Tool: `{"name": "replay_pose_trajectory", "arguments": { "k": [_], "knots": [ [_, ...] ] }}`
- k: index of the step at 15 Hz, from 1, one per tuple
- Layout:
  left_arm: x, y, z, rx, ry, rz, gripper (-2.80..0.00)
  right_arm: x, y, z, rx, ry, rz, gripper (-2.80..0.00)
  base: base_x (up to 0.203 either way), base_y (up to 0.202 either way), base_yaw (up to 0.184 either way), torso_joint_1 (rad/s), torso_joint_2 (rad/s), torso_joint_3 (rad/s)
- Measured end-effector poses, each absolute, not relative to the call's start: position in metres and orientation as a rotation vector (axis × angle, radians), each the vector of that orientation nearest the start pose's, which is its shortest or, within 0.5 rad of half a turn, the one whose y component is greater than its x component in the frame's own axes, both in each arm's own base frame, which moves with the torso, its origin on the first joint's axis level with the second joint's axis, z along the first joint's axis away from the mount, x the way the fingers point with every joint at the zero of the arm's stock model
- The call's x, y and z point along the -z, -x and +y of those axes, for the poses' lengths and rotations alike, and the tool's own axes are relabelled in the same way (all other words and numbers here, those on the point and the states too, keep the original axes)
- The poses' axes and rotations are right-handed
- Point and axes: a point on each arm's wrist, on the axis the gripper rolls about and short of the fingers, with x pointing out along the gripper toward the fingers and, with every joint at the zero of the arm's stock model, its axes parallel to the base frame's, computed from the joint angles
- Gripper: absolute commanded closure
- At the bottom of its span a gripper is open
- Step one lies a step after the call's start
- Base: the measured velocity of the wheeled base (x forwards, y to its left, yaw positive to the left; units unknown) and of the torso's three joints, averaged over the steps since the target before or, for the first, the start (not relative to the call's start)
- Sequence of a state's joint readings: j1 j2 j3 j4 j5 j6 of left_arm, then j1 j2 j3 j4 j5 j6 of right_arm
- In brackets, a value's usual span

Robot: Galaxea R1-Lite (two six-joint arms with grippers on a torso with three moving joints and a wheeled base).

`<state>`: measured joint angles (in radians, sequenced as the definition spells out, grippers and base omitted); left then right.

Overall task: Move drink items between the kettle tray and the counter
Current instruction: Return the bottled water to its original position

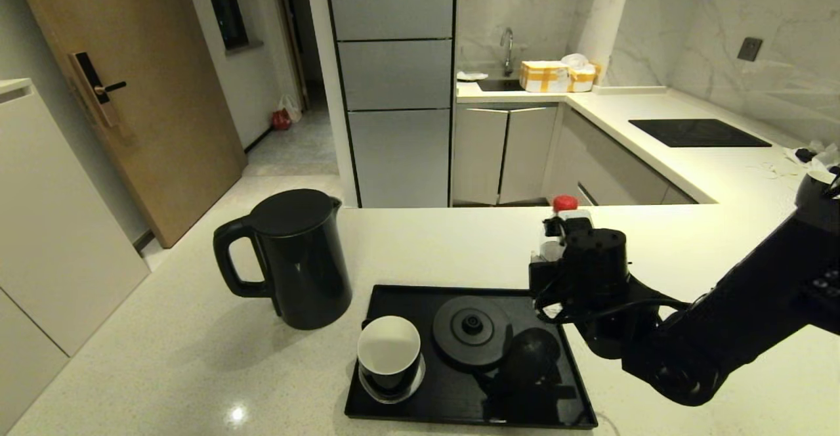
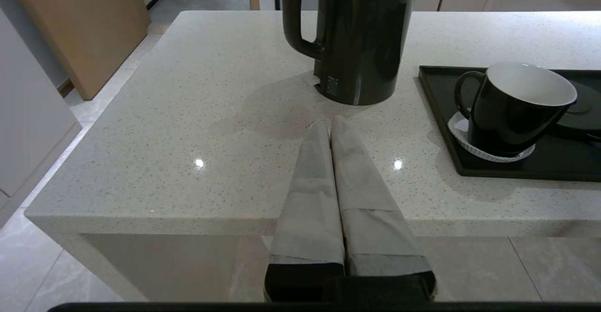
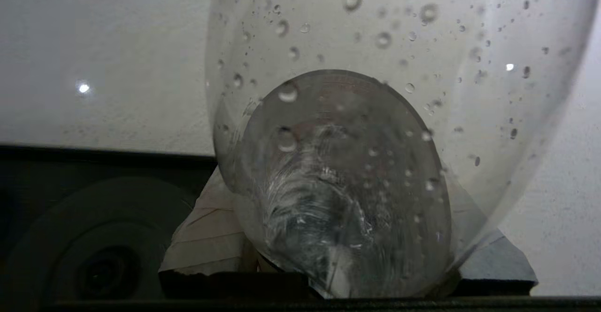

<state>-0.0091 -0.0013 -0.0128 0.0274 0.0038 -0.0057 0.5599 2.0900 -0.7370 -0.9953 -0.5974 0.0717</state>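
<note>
Next, my right gripper lets go of the clear bottle on the black kettle tray [image 1: 552, 360], between the round base disc and the tray's side rim.
The tall glossy black kettle [image 1: 302, 259] [image 2: 361, 35] stands on the speckled counter [image 1: 164, 357] [image 2: 188, 114], just left of the black kettle tray [image 1: 453, 393]. The tray's round base disc [image 1: 472, 327] is bare. My right gripper [image 1: 558, 245] [image 3: 347, 218] is shut on the clear bottle [image 3: 352, 161], whose red cap [image 1: 565, 203] shows above the wrist. The bottle hangs over the tray's far right edge. My left gripper [image 2: 330, 126] is shut and empty, held up above the counter's near edge in front of the kettle.
A black cup with a white inside [image 1: 388, 354] [image 2: 512, 110] stands on a coaster in the tray's near left corner. A black hob panel [image 1: 699, 132] lies on the right-hand worktop. Boxes [image 1: 551, 76] sit by the far sink.
</note>
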Motion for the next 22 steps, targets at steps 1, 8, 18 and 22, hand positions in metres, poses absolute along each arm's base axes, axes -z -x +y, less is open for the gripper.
{"name": "replay_pose_trajectory", "arguments": {
  "k": [1, 8, 18, 22],
  "knots": [
    [-0.076, 0.024, 0.0, 0.005, 0.006, 0.013, 0.0, -0.066, -0.305, 0.182, 0.035, 0.124, 0.304, 0.0, 0.0, 0.0, 0.0, 0.0, 0.0, 0.0],
    [-0.076, 0.024, 0.0, 0.004, 0.006, 0.013, 0.0, -0.034, -0.309, 0.174, 0.037, 0.08, 0.305, 0.0, 0.0, 0.0, 0.0, 0.0, 0.0, 0.0],
    [-0.076, 0.024, 0.0, 0.005, 0.006, 0.013, 0.0, -0.007, -0.258, 0.153, 0.018, 0.053, 0.347, 0.0, 0.0, 0.0, 0.0, 0.0, 0.0, 0.0],
    [-0.076, 0.024, 0.0, 0.005, 0.005, 0.014, 0.0, -0.007, -0.245, 0.151, 0.0, 0.061, 0.35, 0.0, 0.0, 0.0, 0.0, 0.0, 0.0, 0.0]
  ]
}}
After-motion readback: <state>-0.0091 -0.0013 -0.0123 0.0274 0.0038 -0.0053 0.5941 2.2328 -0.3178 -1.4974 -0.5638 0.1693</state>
